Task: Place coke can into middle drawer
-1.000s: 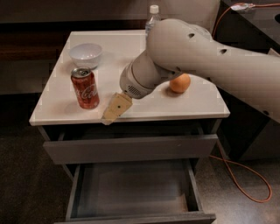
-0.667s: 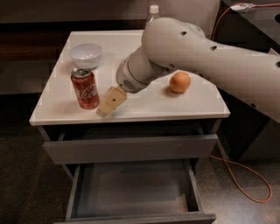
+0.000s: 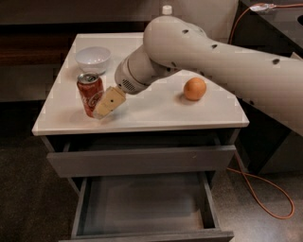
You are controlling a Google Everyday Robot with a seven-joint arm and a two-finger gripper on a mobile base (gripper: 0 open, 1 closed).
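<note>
Next, my gripper moves around the middle of the coke can's red side (image 3: 92,95), between the can's silver top and its bottom, and closes there.
The coke can (image 3: 89,92), red with a silver top, stands upright on the left front part of the white table top (image 3: 151,113). My gripper (image 3: 107,103) hangs from the big white arm and sits low against the can's right side, its beige tip overlapping the can's lower right edge. The middle drawer (image 3: 142,204) is pulled far out below the table, showing its shallow grey tray with nothing in it. The drawer above it (image 3: 142,160) stands out only a little.
A white bowl (image 3: 93,58) sits behind the can. An orange (image 3: 194,88) lies on the right of the table top. A clear bottle's white cap (image 3: 166,9) shows behind the arm. An orange cable (image 3: 265,189) runs on the floor at right.
My gripper has moved a little left, from just right of the coke can, and now meets the can's right side. The can and drawers have not moved.
</note>
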